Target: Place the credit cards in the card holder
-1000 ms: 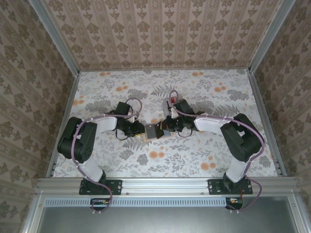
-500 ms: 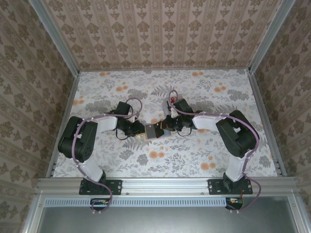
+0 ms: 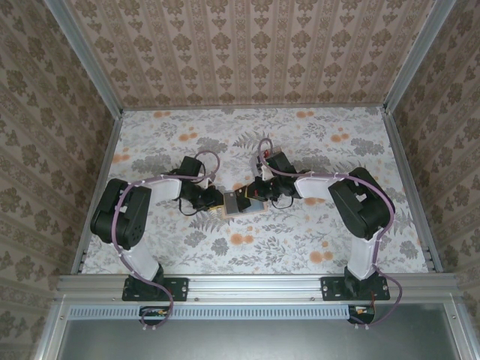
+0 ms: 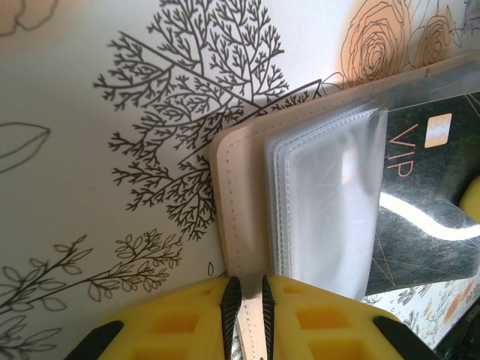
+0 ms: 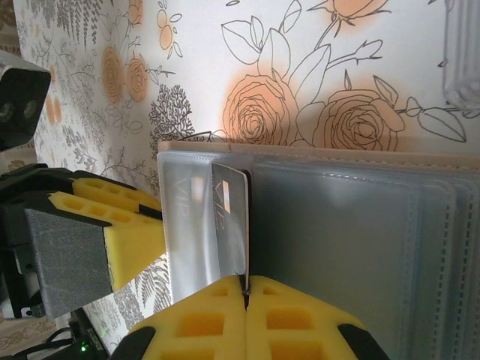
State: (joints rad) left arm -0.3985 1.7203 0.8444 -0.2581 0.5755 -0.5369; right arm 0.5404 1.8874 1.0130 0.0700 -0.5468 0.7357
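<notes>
Next, my right gripper releases the credit card inside the card holder's clear sleeve (image 3: 236,204) (image 5: 202,236), near my left gripper.
The card holder (image 3: 238,202) lies open mid-table between both arms. In the left wrist view its tan cover (image 4: 238,187) runs between the yellow fingers, and my left gripper (image 4: 246,300) is shut on that cover edge. Clear sleeves (image 4: 322,217) fan off the cover, with a dark grey VIP credit card (image 4: 427,210) partly under them. My right gripper (image 5: 244,283) is shut on that credit card's (image 5: 231,217) near edge. The card stands against a clear sleeve (image 5: 187,232), beside the holder's grey-blue inside (image 5: 352,225). From above, my left gripper (image 3: 213,201) and right gripper (image 3: 259,196) face each other across the holder.
The floral table cover (image 3: 300,240) is boxed in by patterned walls with metal rails (image 3: 405,180) at the sides. Another clear plastic piece (image 5: 461,52) lies just past the holder. The left gripper's yellow fingers (image 5: 112,217) sit close to the held card.
The right arm's elbow has swung left and a little toward the back. Both grippers stay at the holder, the left one slightly tighter on the cover.
</notes>
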